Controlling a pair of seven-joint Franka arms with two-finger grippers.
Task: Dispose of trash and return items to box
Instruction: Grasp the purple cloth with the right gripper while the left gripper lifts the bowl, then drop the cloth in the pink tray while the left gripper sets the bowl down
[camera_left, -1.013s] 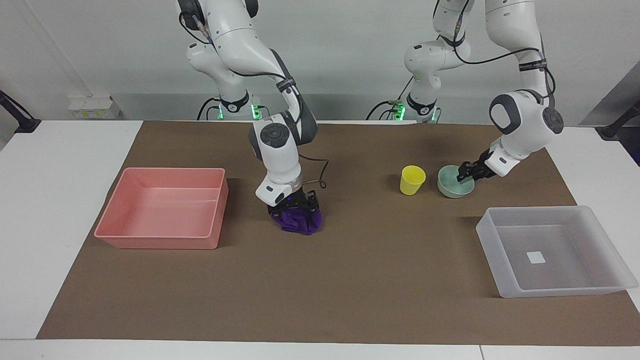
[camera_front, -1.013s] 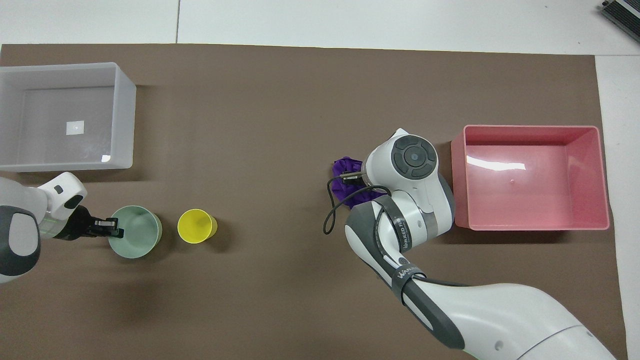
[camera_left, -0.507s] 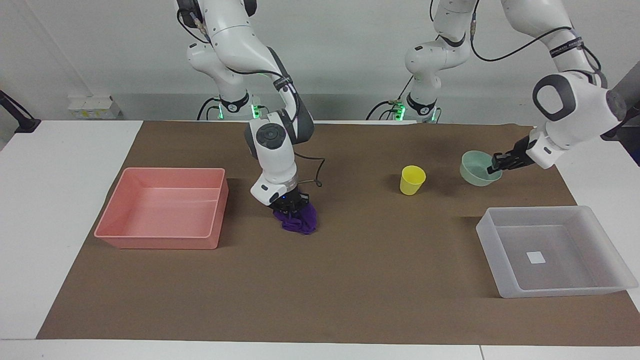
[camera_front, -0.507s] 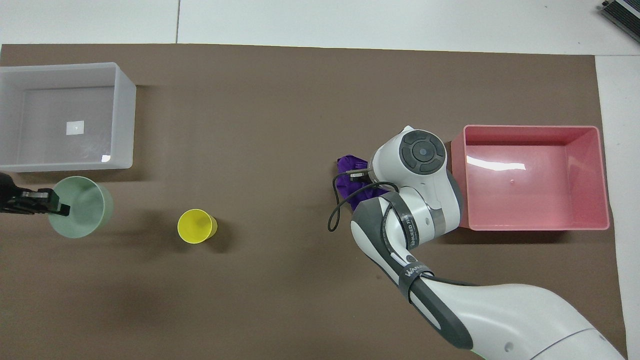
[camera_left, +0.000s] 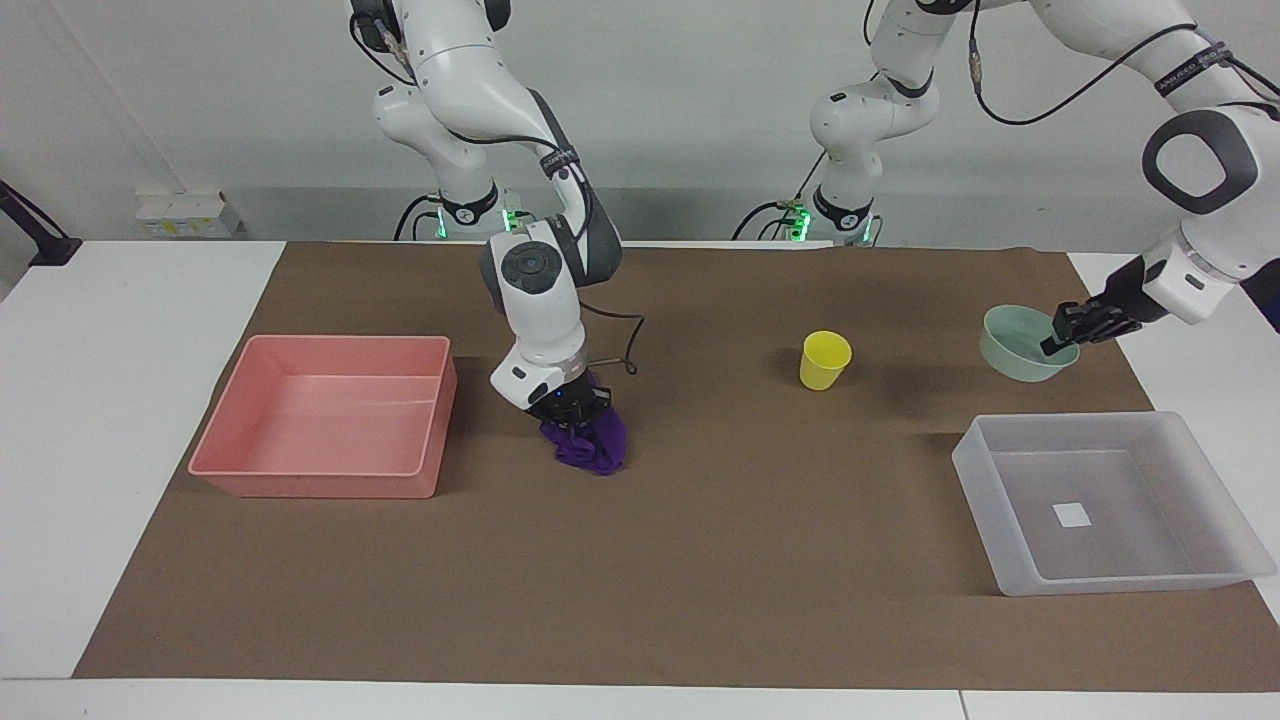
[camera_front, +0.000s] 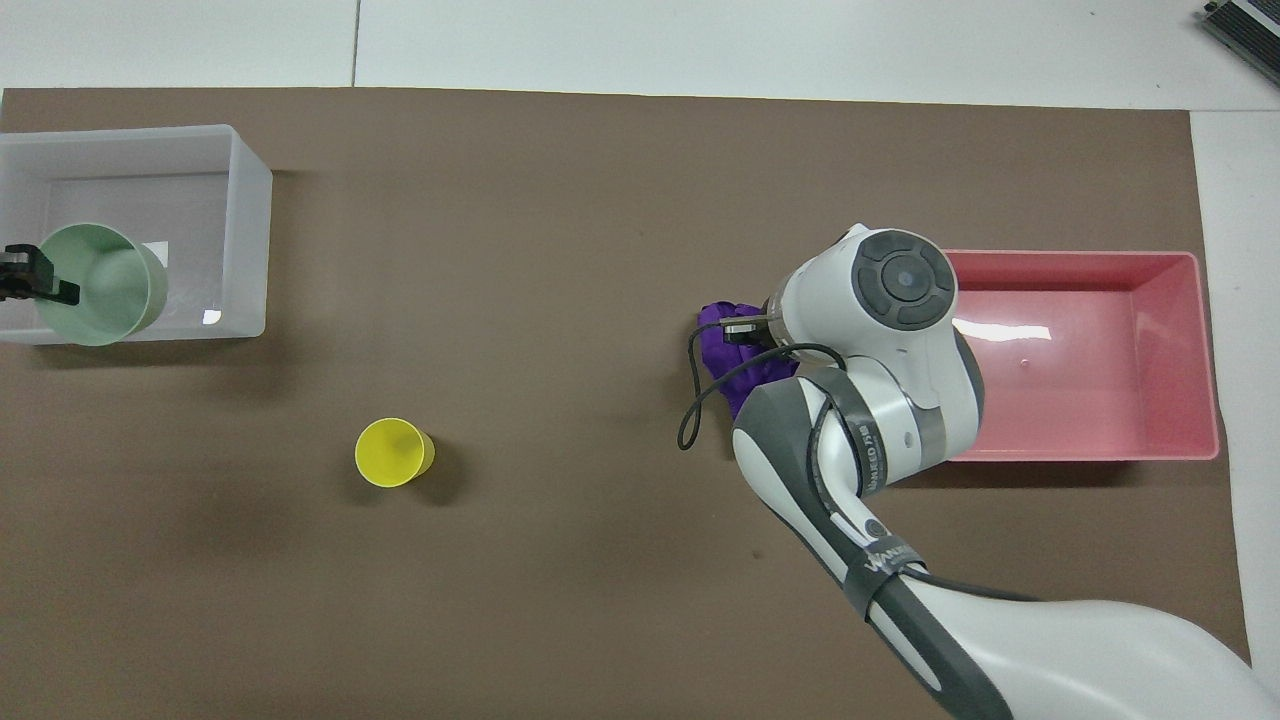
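My left gripper should release the mint-green bowl over the white label on the bottom of the translucent box (camera_front: 137, 258).
My right gripper (camera_left: 572, 404) is shut on the purple cloth wad (camera_left: 592, 443), which hangs from it just above the mat beside the pink bin; in the overhead view much of the cloth (camera_front: 718, 345) shows beside the wrist. My left gripper (camera_left: 1060, 334) is shut on the rim of the mint-green bowl (camera_left: 1015, 342) and holds it in the air. In the overhead view the bowl (camera_front: 98, 285) and left gripper (camera_front: 38, 285) are over the translucent box (camera_front: 252, 205). The yellow cup (camera_left: 825, 360) stands upright on the mat mid-table, and also shows in the overhead view (camera_front: 393, 452).
The pink bin (camera_left: 320, 482) stands toward the right arm's end of the table, holding nothing I can see; the right arm's wrist covers its corner (camera_front: 1080, 446) from above. The translucent box (camera_left: 1100, 572) holds only its white label. A brown mat (camera_left: 700, 560) covers the table.
My left gripper lifted the mint bowl off the mat and carried it toward the translucent box. My right gripper closed on the purple cloth and moved it toward the pink bin.
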